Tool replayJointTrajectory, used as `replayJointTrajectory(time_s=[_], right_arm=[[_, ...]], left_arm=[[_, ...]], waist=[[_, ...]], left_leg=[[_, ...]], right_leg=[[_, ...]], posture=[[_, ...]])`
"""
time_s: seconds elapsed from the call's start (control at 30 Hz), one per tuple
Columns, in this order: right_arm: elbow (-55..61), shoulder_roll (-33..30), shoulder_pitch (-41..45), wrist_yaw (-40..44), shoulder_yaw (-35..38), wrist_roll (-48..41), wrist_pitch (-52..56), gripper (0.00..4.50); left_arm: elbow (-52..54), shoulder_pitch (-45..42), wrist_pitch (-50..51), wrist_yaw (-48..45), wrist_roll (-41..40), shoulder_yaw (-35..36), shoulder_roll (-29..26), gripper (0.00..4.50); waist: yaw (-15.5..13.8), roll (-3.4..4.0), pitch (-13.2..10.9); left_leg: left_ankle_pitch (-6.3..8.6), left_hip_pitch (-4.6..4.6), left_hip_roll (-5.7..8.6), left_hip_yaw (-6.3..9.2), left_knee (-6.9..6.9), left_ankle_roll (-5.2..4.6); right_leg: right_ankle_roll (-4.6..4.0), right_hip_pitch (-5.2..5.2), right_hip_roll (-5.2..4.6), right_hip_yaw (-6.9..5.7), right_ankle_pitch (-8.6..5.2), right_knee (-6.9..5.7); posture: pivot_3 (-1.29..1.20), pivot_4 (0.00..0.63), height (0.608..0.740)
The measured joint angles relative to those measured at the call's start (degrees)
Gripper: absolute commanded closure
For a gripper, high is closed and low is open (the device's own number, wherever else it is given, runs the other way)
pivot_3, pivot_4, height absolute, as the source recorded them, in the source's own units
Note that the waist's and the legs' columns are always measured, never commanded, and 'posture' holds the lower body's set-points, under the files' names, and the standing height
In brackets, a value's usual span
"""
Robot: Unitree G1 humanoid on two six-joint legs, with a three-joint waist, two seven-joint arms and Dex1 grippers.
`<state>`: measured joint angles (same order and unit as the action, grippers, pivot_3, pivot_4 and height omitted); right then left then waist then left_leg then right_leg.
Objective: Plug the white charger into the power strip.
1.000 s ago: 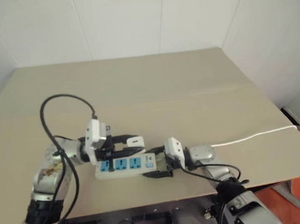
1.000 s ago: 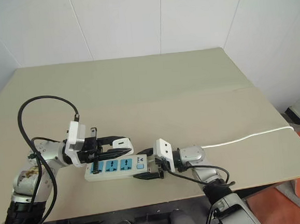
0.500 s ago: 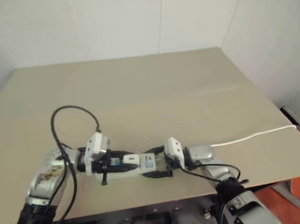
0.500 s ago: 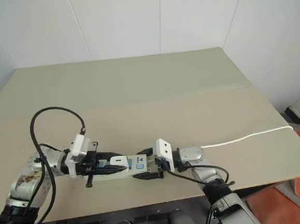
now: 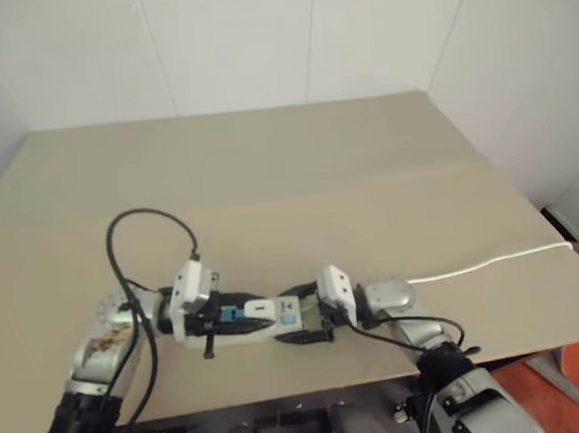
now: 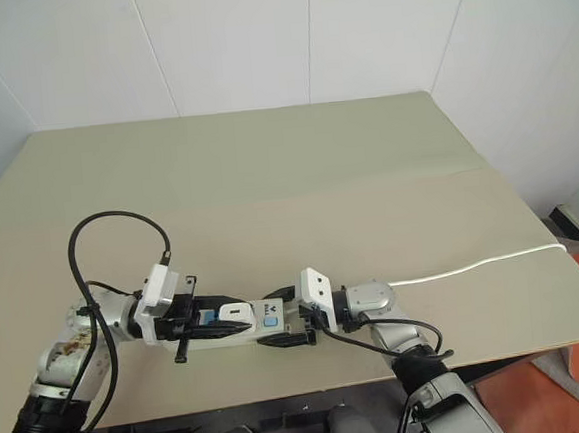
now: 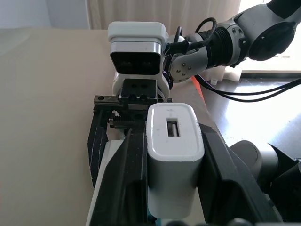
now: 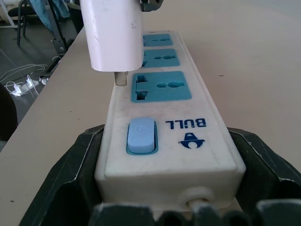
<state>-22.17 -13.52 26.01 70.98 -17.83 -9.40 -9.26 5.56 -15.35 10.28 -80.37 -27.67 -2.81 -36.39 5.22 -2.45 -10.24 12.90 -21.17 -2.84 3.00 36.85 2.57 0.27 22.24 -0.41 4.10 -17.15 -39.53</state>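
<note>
Next, my left gripper releases the white charger in the power strip's socket (image 5: 260,316) closest to the blue switch. The charger is now held low over the strip.
The power strip (image 8: 165,123) lies on the table, its blue switch (image 8: 141,135) at the end nearest my right arm. My right gripper (image 6: 283,319) is shut on that end, one black finger (image 8: 70,174) against each long side. My left gripper (image 6: 239,316) is shut on the white charger (image 7: 173,155) and holds it low over the strip. The charger (image 8: 113,33) stands upright, and its metal prong (image 8: 121,77) hangs just beside the socket (image 8: 161,86) nearest the switch, outside its holes.
The strip's thin white cord (image 6: 474,262) runs right across the beige table (image 6: 316,174) to its right edge. A black cable (image 6: 110,226) loops up over my left arm. The table's front edge lies close below both grippers.
My left gripper has come down with the charger, from well above the strip to just over its socket faces. The right gripper and the strip have kept still.
</note>
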Motion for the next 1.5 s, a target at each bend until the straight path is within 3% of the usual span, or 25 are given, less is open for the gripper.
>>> replayJointTrajectory(time_s=[1.5], right_arm=[[0.34, -0.13, 0.05, -0.23, -0.32, -0.13, 0.87, 1.05]], left_arm=[[-8.06, -1.57, -8.02, -2.57, 2.88, -2.01, 0.78, 3.48]], waist=[[0.17, 0.01, 0.0]], left_leg=[[0.01, -0.02, -0.02, 0.0, -0.17, -0.01]], right_leg=[[0.04, 0.0, 0.0, 0.0, -0.02, 0.21]], posture=[[0.0, 0.15, 0.74]])
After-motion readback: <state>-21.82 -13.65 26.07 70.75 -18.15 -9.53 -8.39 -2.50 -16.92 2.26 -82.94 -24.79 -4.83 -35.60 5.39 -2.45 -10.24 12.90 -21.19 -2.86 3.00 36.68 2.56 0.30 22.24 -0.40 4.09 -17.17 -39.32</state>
